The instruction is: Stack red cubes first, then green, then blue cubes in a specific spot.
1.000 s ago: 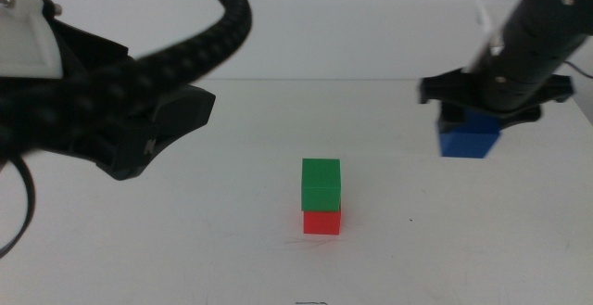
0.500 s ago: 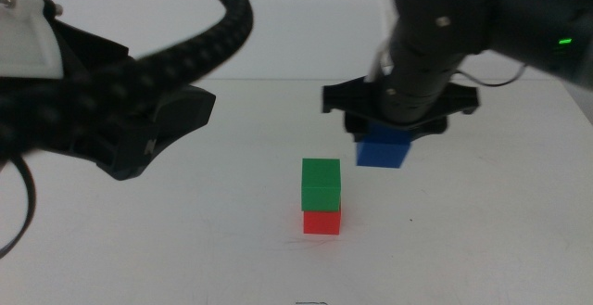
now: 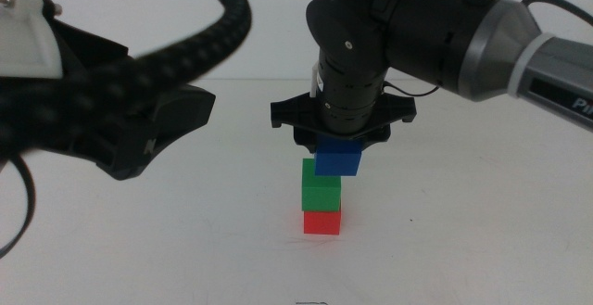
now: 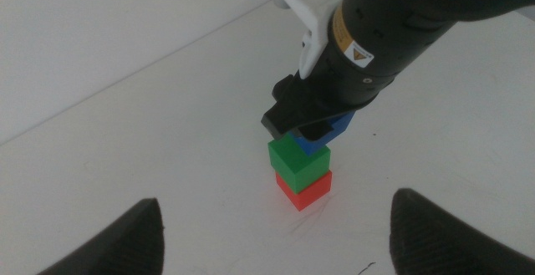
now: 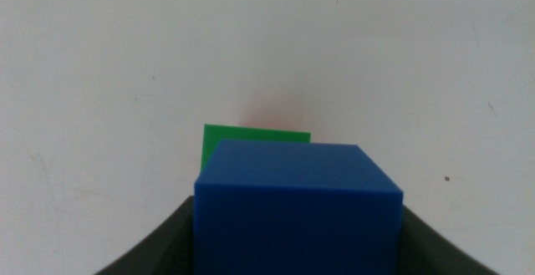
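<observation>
Next, my right gripper sets the blue cube free on top of the green cube (image 3: 322,160) (image 5: 254,175), letting go of it squarely over the stack. The blue cube is held just above it now.
The green cube (image 3: 321,192) sits on the red cube (image 3: 321,222) in the middle of the white table. My right gripper (image 3: 339,147) is shut on the blue cube (image 3: 337,160) and holds it just above the green cube, a little to its right. In the right wrist view the blue cube (image 5: 297,204) fills the space between the jaws, with the green cube (image 5: 238,137) peeking out behind it. The left wrist view shows the stack, green (image 4: 298,161) over red (image 4: 304,190), and the blue cube (image 4: 328,132) under the right arm. My left gripper (image 4: 276,233) is open, raised at the left.
The left arm's dark body (image 3: 120,110) and its cable fill the left of the middle view. The right arm (image 3: 408,36) reaches in from the right over the stack. The white tabletop (image 3: 463,240) spreads around the stack.
My right gripper has carried the blue cube from the far right leftward to just above the green cube. The stack and the left arm have not moved.
</observation>
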`<state>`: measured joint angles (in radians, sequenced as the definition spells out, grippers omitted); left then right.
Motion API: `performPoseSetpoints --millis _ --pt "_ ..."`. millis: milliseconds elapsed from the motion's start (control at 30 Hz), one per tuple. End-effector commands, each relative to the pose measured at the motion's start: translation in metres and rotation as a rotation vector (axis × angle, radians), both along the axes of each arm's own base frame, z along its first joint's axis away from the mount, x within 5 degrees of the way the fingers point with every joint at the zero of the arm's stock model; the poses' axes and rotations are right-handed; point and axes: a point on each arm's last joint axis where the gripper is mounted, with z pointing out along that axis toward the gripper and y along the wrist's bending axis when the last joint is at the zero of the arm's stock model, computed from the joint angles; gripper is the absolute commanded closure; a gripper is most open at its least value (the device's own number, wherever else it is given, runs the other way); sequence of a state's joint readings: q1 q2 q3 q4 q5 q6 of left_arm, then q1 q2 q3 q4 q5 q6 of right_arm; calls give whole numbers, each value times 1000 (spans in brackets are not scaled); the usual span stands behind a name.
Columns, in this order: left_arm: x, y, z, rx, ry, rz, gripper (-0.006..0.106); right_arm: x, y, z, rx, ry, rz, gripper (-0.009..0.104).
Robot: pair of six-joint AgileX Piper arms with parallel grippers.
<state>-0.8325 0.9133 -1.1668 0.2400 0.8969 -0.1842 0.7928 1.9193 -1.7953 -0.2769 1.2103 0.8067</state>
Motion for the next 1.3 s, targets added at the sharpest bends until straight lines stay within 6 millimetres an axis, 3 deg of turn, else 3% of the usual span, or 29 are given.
performPoseSetpoints --millis 0,900,1133,1267 --pt "-1 0 14 -64 -76 -13 9 -3 -4 32 54 -101 14 96" --pt "-1 0 14 -64 -76 -13 9 6 13 5 51 -66 60 94" --pt "-1 0 14 -64 -76 -13 9 7 13 3 41 -72 61 77" --pt "-1 0 14 -64 -76 -13 9 9 11 4 20 -93 62 51"
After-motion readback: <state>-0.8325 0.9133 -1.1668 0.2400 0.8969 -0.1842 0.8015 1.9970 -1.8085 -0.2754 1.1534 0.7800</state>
